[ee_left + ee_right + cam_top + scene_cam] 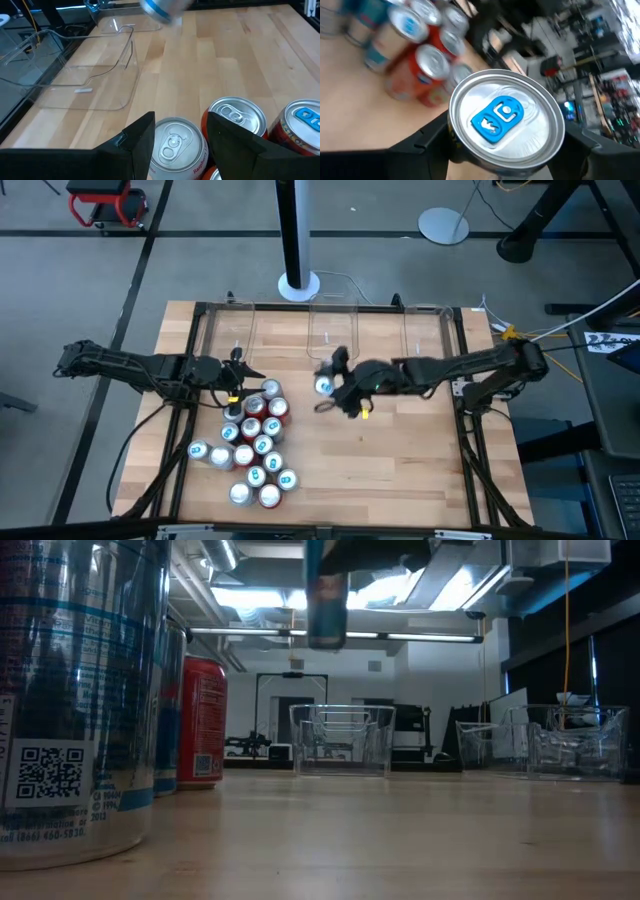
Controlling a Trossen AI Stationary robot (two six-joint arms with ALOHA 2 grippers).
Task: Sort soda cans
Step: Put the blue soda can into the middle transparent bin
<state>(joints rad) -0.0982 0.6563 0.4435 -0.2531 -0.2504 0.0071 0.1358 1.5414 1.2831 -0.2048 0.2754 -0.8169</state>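
My right gripper should release the blue-tabbed can, now high above the tabletop, in the far part of the middle clear plastic bin (330,319).
Several soda cans (255,442) stand in a cluster on the wooden table (400,460), left of its middle; their silver tops show and some bodies are red. My left gripper (237,385) hovers open at the cluster's far end, its fingers (142,145) apart above a silver-topped can (175,147). One can with a blue tab (323,386) is up in the air near the table's middle, with my right gripper (330,388) shut on it. In the low view this can (326,605) hangs high above the tabletop. My right gripper pinches the can's side wall (462,160), just below the top rim, between its two fingers (425,145). The fingers reach in from the table's right side, slanting a little downward. The can is lifted clear of the table, roughly upright, its blue-tabbed top (502,117) up.
Three clear plastic bins (335,330) line the table's far edge. A black post on a white round base (298,283) stands on the floor behind them. Bare wood lies between the can cluster and the table's right edge.
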